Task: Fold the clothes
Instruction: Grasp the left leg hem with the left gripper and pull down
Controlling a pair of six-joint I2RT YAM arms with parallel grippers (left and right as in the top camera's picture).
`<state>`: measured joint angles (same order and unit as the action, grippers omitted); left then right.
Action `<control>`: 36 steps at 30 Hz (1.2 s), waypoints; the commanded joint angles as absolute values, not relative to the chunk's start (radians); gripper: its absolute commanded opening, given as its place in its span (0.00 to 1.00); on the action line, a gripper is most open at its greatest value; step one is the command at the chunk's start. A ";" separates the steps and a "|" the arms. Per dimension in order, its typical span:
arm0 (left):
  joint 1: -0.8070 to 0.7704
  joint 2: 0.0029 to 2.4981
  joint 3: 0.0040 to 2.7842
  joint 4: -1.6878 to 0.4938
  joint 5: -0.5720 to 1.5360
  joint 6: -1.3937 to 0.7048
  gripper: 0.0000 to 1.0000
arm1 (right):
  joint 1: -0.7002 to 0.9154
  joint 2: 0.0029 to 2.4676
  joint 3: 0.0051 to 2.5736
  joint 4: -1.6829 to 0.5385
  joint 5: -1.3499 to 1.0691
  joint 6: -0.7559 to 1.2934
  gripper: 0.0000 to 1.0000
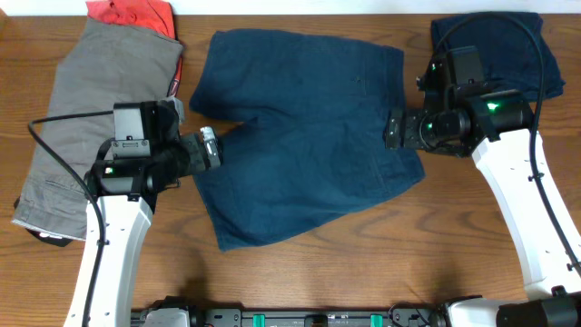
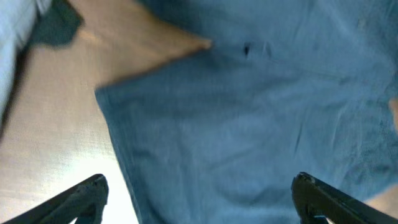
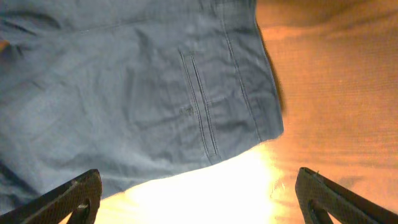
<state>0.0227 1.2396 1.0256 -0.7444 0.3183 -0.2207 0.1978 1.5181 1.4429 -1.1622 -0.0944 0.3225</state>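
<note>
I should close my left gripper on the near corner of the near leg's hem (image 1: 222,244) on the dark blue denim shorts.
The dark blue denim shorts (image 1: 300,127) lie spread flat in the middle of the table, waistband to the right and legs to the left. My left gripper (image 1: 211,148) hovers at the left edge of the shorts by the crotch notch. In the left wrist view it (image 2: 199,186) stands wide open above the denim (image 2: 249,124), holding nothing. My right gripper (image 1: 393,129) sits at the right edge of the shorts. Seen from the right wrist, it (image 3: 198,180) is open over bare wood, just off the stitched corner of the shorts (image 3: 186,106).
Grey-khaki shorts (image 1: 82,100) lie along the left side under my left arm, with a red-orange garment (image 1: 132,16) at their top. A dark navy garment (image 1: 490,45) lies at the back right beneath my right arm. Bare wood table (image 1: 363,263) shows in front.
</note>
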 commanded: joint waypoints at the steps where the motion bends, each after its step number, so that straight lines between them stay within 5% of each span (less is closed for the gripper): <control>1: 0.022 1.262 1.040 -0.827 0.353 -0.294 0.94 | 0.190 1.497 1.433 -1.188 -0.063 0.407 0.97; 5: 0.017 1.293 1.020 -0.945 0.347 -0.450 0.81 | 0.190 1.497 1.415 -1.200 0.030 0.536 0.94; 14: -0.145 1.306 0.892 -0.965 0.263 -0.521 0.69 | 0.190 1.500 1.372 -1.192 0.077 0.568 0.91; 20: -0.277 1.307 0.821 -0.983 0.082 -0.678 0.64 | 0.190 1.500 1.324 -1.168 0.082 0.568 0.86; 36: -0.346 1.311 0.672 -0.882 0.070 -0.941 0.59 | 0.191 1.500 1.163 -1.054 0.071 0.606 0.81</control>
